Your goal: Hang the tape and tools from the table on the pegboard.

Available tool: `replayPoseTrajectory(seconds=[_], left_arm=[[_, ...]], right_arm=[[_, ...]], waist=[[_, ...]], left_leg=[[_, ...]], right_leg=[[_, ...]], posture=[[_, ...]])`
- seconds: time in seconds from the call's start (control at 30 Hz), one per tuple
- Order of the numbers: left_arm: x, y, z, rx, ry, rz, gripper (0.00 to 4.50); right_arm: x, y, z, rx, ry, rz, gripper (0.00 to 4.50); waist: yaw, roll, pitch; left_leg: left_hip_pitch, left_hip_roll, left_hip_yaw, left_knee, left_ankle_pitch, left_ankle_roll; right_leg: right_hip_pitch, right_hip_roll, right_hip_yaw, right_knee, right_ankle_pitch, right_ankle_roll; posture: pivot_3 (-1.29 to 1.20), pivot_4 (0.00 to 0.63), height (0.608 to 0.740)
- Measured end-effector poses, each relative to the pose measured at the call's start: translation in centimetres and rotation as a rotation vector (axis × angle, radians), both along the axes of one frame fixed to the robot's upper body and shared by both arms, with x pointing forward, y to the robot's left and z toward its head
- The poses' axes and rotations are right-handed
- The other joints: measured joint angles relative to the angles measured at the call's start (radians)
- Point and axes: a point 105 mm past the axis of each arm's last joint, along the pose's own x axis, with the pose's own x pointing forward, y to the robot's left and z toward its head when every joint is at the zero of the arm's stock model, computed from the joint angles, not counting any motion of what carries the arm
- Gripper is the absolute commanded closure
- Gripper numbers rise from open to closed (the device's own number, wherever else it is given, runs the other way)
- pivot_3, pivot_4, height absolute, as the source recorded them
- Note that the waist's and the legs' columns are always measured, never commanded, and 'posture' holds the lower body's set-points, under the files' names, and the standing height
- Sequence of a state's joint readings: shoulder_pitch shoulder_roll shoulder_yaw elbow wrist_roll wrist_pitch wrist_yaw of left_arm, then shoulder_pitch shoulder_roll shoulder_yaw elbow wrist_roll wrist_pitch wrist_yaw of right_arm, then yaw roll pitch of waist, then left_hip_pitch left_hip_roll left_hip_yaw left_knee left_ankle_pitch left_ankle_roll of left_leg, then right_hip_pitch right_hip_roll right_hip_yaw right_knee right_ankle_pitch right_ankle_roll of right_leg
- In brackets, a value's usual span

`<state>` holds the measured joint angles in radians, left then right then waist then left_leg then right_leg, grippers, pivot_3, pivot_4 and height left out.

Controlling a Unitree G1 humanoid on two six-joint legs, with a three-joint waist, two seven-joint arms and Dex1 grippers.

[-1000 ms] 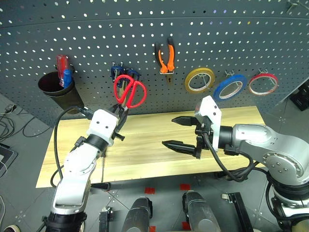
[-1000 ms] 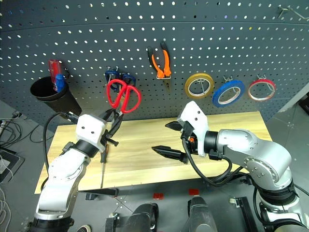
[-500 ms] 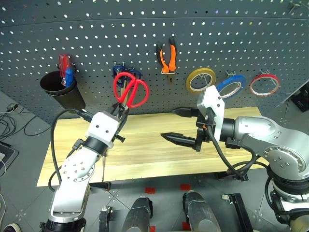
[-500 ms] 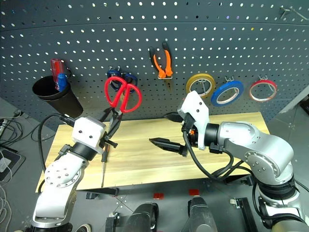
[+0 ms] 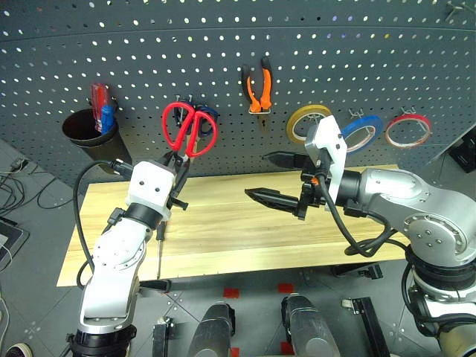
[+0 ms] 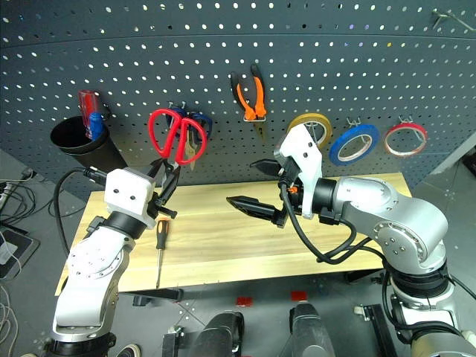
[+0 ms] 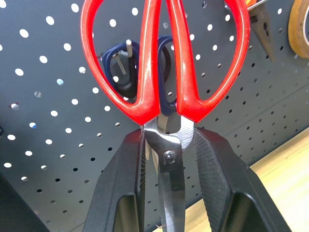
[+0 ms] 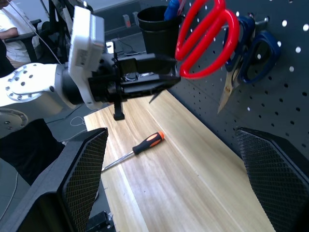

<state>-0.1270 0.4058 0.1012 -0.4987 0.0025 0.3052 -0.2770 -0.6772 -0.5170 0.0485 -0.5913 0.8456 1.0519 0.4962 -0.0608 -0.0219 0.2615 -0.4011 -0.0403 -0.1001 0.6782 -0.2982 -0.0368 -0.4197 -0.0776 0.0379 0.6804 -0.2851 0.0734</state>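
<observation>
My left gripper is to release the red-handled scissors on the hook, so they hang in front of the blue-handled scissors [image 5: 190, 135] [image 7: 147, 111].
My left gripper [image 5: 176, 161] is shut on the blades of the red-handled scissors [image 5: 190, 128], handles up, held close to the pegboard [image 5: 372, 59] in front of blue-handled scissors [image 7: 164, 63] on a hook. Pointing left above the table [image 5: 223, 223], my right gripper [image 5: 257, 175] is open and holds nothing. The orange-and-black pliers [image 5: 256, 89] hang on the pegboard. The blue tape [image 6: 354, 143] hangs there too, partly behind my right hand. A screwdriver [image 6: 160, 242] with a black-and-orange handle lies on the table beside my left arm.
A yellow tape ring [image 6: 309, 123] and a red-and-white ring [image 5: 407, 129] hang either side of the blue tape. A black cup [image 5: 91, 132] holding red and blue handles hangs at the board's left. Cables lie on the floor at far left.
The red scissors' handles now sit a little higher and further left, overlapping the blue-handled scissors. My open right gripper has risen and shifted left.
</observation>
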Motion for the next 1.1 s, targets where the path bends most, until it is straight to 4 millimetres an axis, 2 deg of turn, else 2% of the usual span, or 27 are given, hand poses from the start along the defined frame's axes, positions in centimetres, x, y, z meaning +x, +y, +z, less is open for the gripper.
replayPoseTrajectory(seconds=[0.17,0.3,0.53,0.73,0.87,0.93,0.97,1.1], left_arm=[[0.4,-0.9,0.7,0.007,-0.021,-0.032,3.36],[0.7,-0.6,-0.2,0.008,0.016,-0.026,3.36],[0.8,-0.4,-0.4,0.015,0.021,-0.008,3.36],[1.4,-0.5,-1.8,0.006,0.092,0.0,3.36],[1.5,-0.7,-1.9,-0.006,0.101,-0.013,3.36],[1.6,-0.7,-1.9,-0.016,0.098,-0.008,2.63],[1.6,-0.7,-1.9,-0.02,0.098,-0.002,2.43],[1.6,-0.6,-1.8,-0.02,0.093,0.009,1.16]], right_arm=[[-0.1,0.3,0.3,0.015,-0.008,0.01,0.0],[-0.1,0.3,0.3,0.015,-0.008,0.008,0.0],[0.0,0.3,0.3,0.021,-0.005,0.007,0.0],[0.0,0.5,0.8,0.036,-0.022,0.012,0.0],[0.0,0.6,0.8,0.039,-0.022,0.01,0.0],[0.0,0.7,0.7,0.04,-0.021,0.01,0.0],[0.0,0.7,0.7,0.04,-0.021,0.01,0.0],[0.0,0.7,0.7,0.04,-0.021,0.01,0.0]], waist=[[-0.002,0.0,0.0],[-0.003,0.0,0.0],[-0.003,0.0,0.0],[-0.003,0.0,0.0],[-0.002,0.0,0.0],[-0.002,0.0,0.0],[-0.002,0.0,0.0],[-0.002,0.0,0.0]], left_leg=[[0.0,0.0,0.001,0.0,0.0,-0.001],[0.0,0.001,0.0,0.0,0.0,-0.001],[0.0,0.001,0.0,0.0,0.0,-0.001],[0.0,0.0,0.0,0.0,0.0,-0.001],[0.0,0.0,0.0,0.0,0.0,-0.001],[0.0,0.0,0.0,0.0,0.0,-0.001],[0.0,0.0,0.0,0.0,0.0,-0.001],[0.0,0.0,0.0,0.0,0.0,-0.001]], right_leg=[[0.0,0.0,0.001,0.0,0.0,0.0],[0.0,0.001,0.001,0.0,0.0,0.0],[0.0,0.0,0.001,0.0,0.0,0.0],[0.0,0.0,0.001,0.0,0.0,0.0],[0.0,0.0,0.001,0.0,0.0,0.0],[0.0,0.0,0.001,0.0,0.0,0.0],[0.0,0.0,0.001,0.0,0.0,0.0],[0.0,0.0,0.001,0.0,0.0,0.0]], posture=[[-0.08,0.224,0.74],[-0.08,0.224,0.74],[-0.08,0.228,0.74],[-0.08,0.228,0.74],[-0.08,0.23,0.74],[-0.08,0.23,0.74],[-0.08,0.23,0.74],[-0.08,0.229,0.74]])
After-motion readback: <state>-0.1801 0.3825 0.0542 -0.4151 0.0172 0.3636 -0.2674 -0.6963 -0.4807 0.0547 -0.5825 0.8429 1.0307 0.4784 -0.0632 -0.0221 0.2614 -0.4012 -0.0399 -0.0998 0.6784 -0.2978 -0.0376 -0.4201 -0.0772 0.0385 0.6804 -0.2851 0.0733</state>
